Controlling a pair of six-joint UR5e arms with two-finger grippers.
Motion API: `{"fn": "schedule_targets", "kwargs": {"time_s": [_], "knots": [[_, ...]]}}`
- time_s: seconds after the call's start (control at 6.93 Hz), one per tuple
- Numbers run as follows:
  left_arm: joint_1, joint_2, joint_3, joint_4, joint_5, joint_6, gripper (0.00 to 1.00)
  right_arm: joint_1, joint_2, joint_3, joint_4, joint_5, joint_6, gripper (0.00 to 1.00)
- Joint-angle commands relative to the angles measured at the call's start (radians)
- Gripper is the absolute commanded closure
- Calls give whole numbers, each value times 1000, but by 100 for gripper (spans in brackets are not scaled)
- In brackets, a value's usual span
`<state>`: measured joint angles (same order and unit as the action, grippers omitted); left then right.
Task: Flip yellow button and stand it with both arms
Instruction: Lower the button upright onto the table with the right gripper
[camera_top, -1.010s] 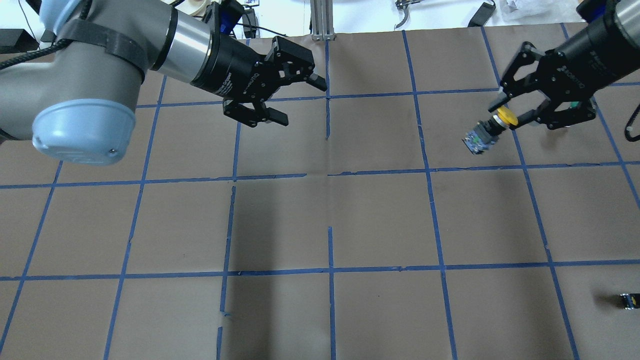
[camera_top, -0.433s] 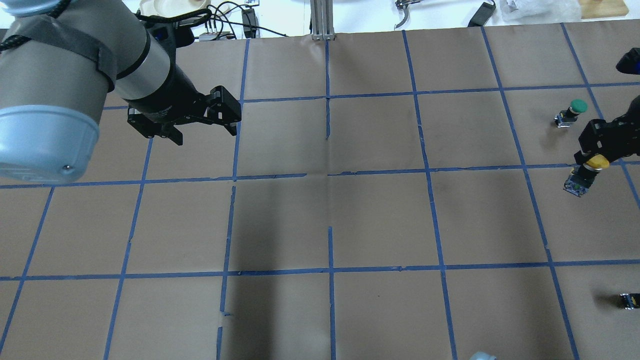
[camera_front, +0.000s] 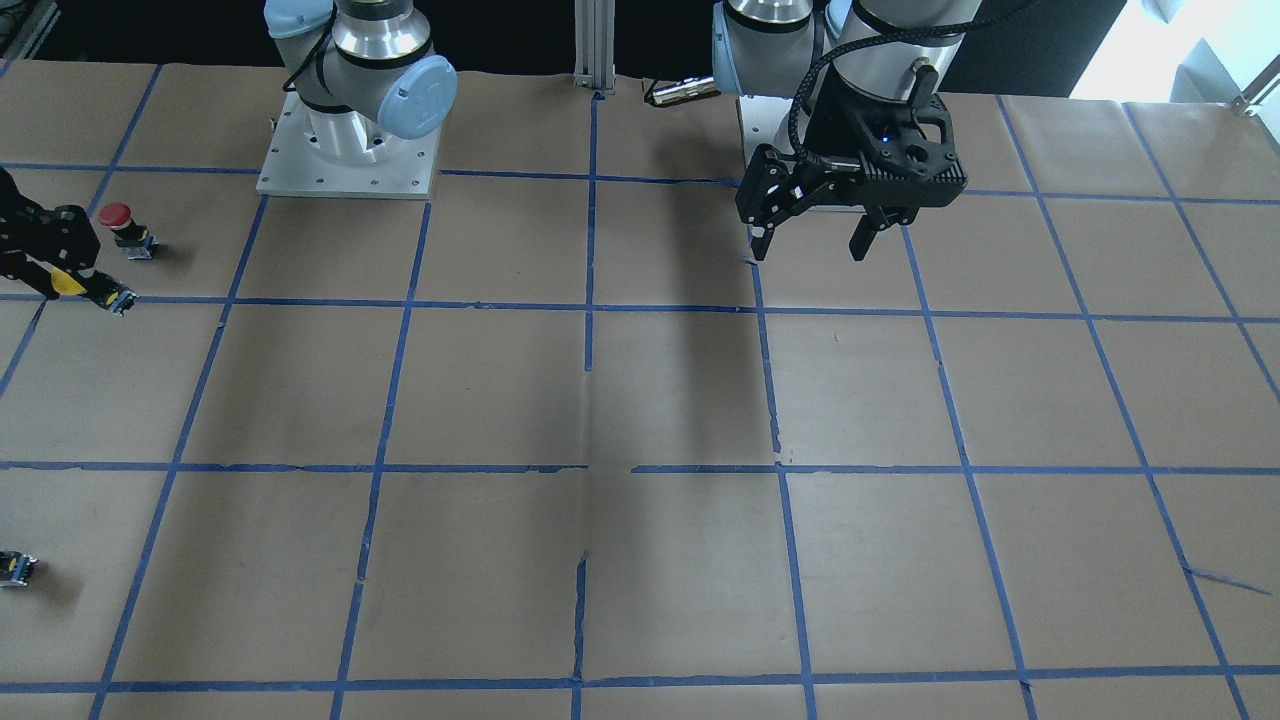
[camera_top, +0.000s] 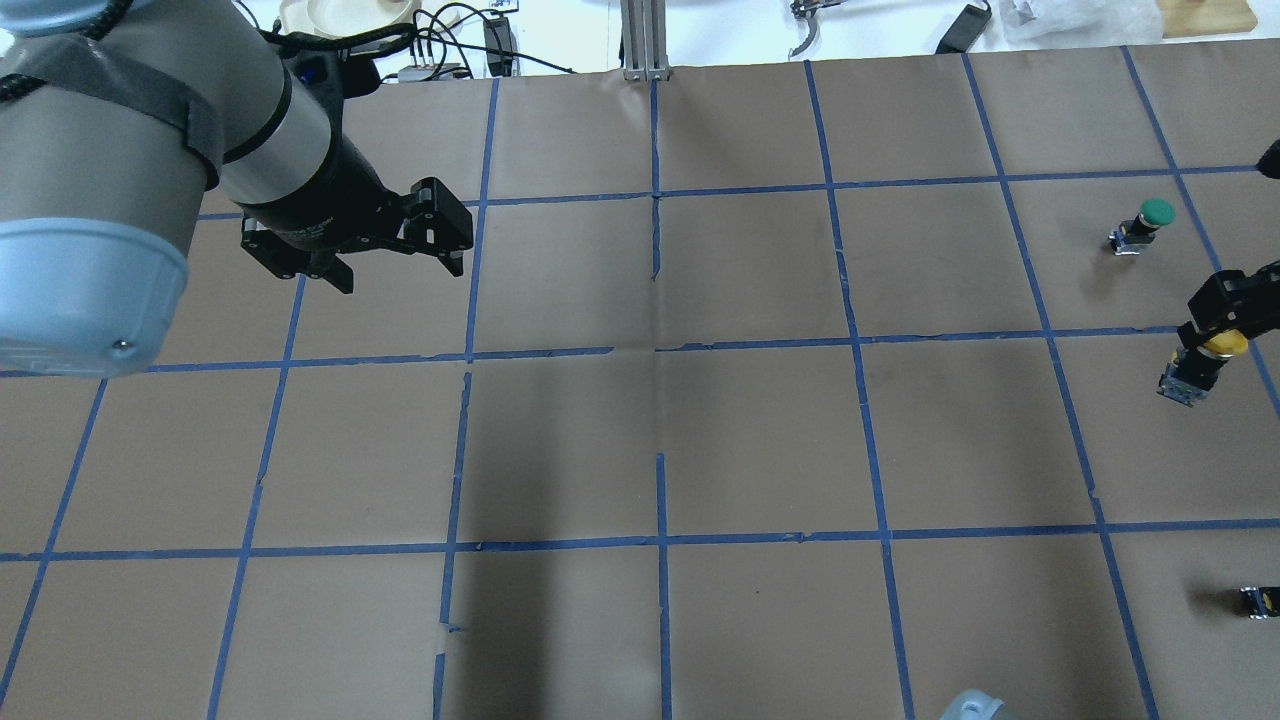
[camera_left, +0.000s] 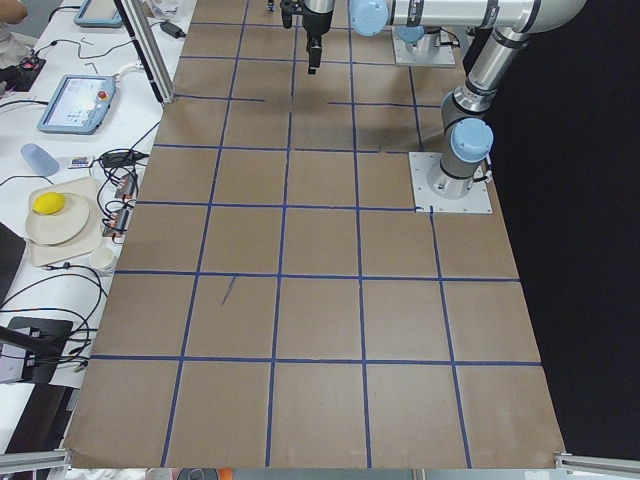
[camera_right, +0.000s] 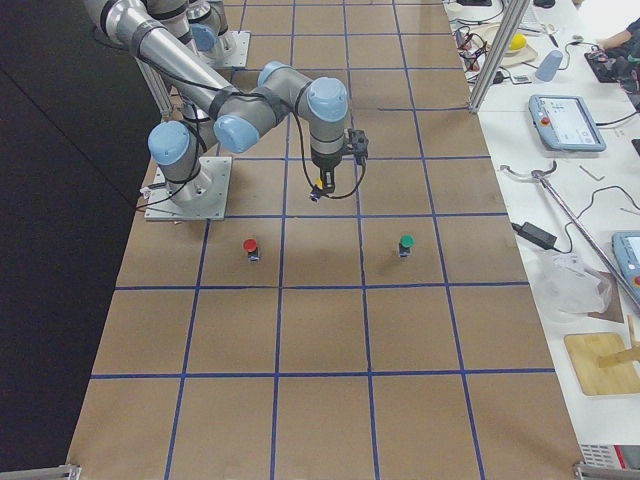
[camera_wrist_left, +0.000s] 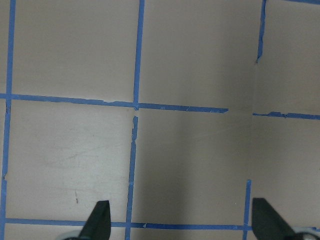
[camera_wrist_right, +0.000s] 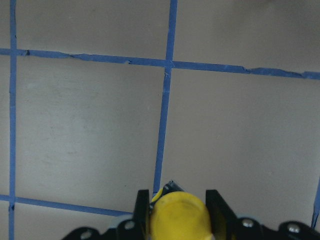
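Observation:
My right gripper should put the yellow button down on the tape square (camera_front: 90, 385) (camera_wrist_right: 245, 130) between the red-capped button and the green-capped button.
The yellow button (camera_top: 1222, 344) hangs with its grey block body pointing down, held by its yellow cap in my right gripper (camera_top: 1213, 338) at the top view's right edge. The right wrist view shows the cap (camera_wrist_right: 179, 218) between the two fingers (camera_wrist_right: 142, 209), over a blue tape line. The front-facing view shows the right gripper (camera_front: 55, 280) and button (camera_front: 68, 286) at the far left. The body hangs well clear of the table. My left gripper (camera_top: 398, 272) is open and empty, pointing down high over the squares just left of the middle, and also shows in the front-facing view (camera_front: 808, 248) and the left wrist view (camera_wrist_left: 181, 221).
A green-capped button (camera_top: 1150, 220) stands just beyond the right gripper. A red-capped button (camera_front: 118, 222) stands close to it on the robot's side. The red-capped button's small black body shows near the front right edge of the top view, its cap out of the picture. Brown paper with blue tape grid (camera_top: 660, 450) covers the table.
My right gripper has carried the yellow button right and toward the robot, turning its body downward. My left gripper has pulled back to the left, still open.

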<state>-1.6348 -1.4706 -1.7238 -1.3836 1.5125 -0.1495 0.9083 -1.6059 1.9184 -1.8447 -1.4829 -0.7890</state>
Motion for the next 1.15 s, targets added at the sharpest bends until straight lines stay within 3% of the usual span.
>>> {"fn": "schedule_targets", "kwargs": {"time_s": [0.0,0.58,1.01], "knots": [[1,7,0,-6,4,1,0,-54,70,5,-108,1,-157,86],[0,38,-6,-24,6,-1,0,-103,214,5,-250,12,-309,86],[7,53,-6,-71,9,13,0,-108,219,45,-283,21,-381,86]]}}
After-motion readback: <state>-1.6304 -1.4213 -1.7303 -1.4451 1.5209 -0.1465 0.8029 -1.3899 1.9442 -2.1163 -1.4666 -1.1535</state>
